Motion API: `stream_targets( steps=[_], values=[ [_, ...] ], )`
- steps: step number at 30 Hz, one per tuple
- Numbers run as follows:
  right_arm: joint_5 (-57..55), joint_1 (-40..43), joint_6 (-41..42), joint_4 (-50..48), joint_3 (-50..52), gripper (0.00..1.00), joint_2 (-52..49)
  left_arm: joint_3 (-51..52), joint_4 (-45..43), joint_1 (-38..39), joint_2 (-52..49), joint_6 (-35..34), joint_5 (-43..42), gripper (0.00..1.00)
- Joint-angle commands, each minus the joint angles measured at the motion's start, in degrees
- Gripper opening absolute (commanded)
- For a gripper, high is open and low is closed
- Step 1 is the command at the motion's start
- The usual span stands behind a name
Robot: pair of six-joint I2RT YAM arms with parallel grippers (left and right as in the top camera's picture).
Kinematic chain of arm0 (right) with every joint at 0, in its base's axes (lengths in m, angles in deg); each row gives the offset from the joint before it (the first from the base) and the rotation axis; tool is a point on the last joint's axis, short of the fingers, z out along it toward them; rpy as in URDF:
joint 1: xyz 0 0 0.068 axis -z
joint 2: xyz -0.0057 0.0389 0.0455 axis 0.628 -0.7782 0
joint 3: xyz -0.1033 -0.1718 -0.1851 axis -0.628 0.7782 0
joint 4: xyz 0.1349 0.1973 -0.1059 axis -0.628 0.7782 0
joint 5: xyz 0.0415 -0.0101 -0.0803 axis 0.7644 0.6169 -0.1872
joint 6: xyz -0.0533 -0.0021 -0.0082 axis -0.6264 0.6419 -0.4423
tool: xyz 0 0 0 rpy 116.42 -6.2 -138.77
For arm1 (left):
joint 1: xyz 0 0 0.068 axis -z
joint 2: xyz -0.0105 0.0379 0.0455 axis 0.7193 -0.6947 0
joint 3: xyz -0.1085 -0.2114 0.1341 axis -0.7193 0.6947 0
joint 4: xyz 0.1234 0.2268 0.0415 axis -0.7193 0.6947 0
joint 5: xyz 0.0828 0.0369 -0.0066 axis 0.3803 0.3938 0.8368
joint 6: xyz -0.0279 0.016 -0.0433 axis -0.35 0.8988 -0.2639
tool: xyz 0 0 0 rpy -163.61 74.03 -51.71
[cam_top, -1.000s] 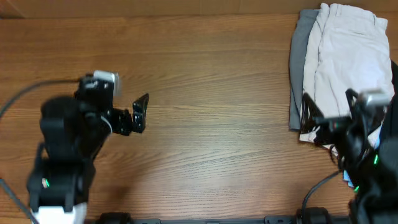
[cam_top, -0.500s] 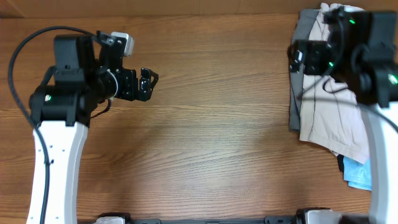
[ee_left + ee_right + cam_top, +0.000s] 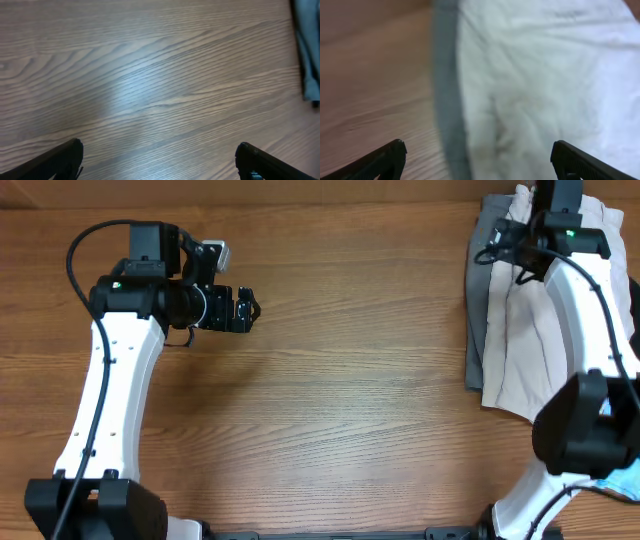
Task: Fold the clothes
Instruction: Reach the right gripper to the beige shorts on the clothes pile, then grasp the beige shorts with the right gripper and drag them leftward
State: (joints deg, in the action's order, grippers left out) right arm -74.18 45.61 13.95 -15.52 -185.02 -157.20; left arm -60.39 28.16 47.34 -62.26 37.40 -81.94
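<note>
I need to close my right gripper on the cream-beige shorts' far half (image 3: 534, 288) (image 3: 502, 127), slightly in from their edge next to the grey shorts.
The cream-beige shorts (image 3: 530, 330) lie in a pile at the table's far right, on top of the grey shorts (image 3: 477, 300), whose edge shows along the left. A light-blue piece (image 3: 622, 482) peeks out at the near right behind the arm. My right gripper (image 3: 543, 195) hovers over the far end of the pile. In the right wrist view it (image 3: 480, 162) is open and empty above the cream shorts (image 3: 545, 75) and the grey edge (image 3: 447, 100). My left gripper (image 3: 245, 308) is open and empty over bare wood (image 3: 160, 165), far left of the pile.
The wooden table (image 3: 350, 380) fills the view. The right arm's white link (image 3: 585, 320) lies across the pile's right side. In the left wrist view the grey cloth's edge (image 3: 307, 50) shows at the far right.
The right arm has swung from the near right corner up to the far end of the pile. The left gripper has moved up and slightly right, staying open.
</note>
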Motion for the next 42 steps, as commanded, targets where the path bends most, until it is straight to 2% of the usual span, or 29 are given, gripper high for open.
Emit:
stream_targets(
  steps=[1,7,14,23,24,27,31,32,33,36,38,40,42],
  values=[
    [1.0,4.1,1.7,-0.3,-1.2,0.94,-4.5,-1.3,-0.3,0.0,-0.7,0.7,4.5,1.00],
    [3.5,5.5,1.6,-0.9,-1.2,0.90,-8.2,-1.3,-1.0,0.7,-1.3,-0.4,8.5,1.00],
    [3.5,5.5,1.2,-2.3,-1.0,0.89,-11.6,-1.3,-1.0,0.9,-2.5,-0.4,9.0,0.96],
    [-0.7,5.5,1.3,-3.4,-1.0,0.77,-15.4,-1.3,-1.0,0.9,-2.7,-0.4,9.4,1.00],
    [-1.4,5.5,1.3,-3.3,-0.9,0.73,-15.6,-1.3,-1.0,0.9,-2.7,-0.4,9.5,1.00],
    [-3.1,5.5,1.4,-3.3,-1.0,0.49,-15.5,-1.3,-1.1,0.9,-2.7,-1.6,11.2,1.00],
    [-3.3,5.6,1.5,-3.3,-1.1,0.38,-13.9,-1.3,-1.6,0.9,-2.7,-1.9,11.5,1.00],
    [-3.4,5.6,1.5,-3.2,-1.2,0.31,-13.3,-1.3,-1.7,0.9,-2.7,-2.1,11.5,1.00],
    [-3.4,5.5,1.5,-2.9,-1.5,0.17,-12.4,-1.3,-1.9,0.9,-2.7,-2.4,11.5,1.00],
    [-3.4,5.5,1.5,-1.1,-2.9,0.07,-10.4,-1.3,-2.3,0.9,-2.7,-3.0,12.0,0.91],
    [-3.1,5.3,1.5,2.3,-5.8,0.04,-8.0,-2.1,-2.7,0.8,-2.7,-3.0,12.4,0.78],
    [-0.6,4.2,1.5,9.0,-11.5,0.04,-4.2,-6.4,-1.2,0.8,-2.7,-3.0,14.4,0.76],
    [2.8,2.5,0.2,15.0,-16.3,0.04,-1.0,-11.8,1.4,0.8,-2.7,-3.0,15.7,0.79]
  ],
)
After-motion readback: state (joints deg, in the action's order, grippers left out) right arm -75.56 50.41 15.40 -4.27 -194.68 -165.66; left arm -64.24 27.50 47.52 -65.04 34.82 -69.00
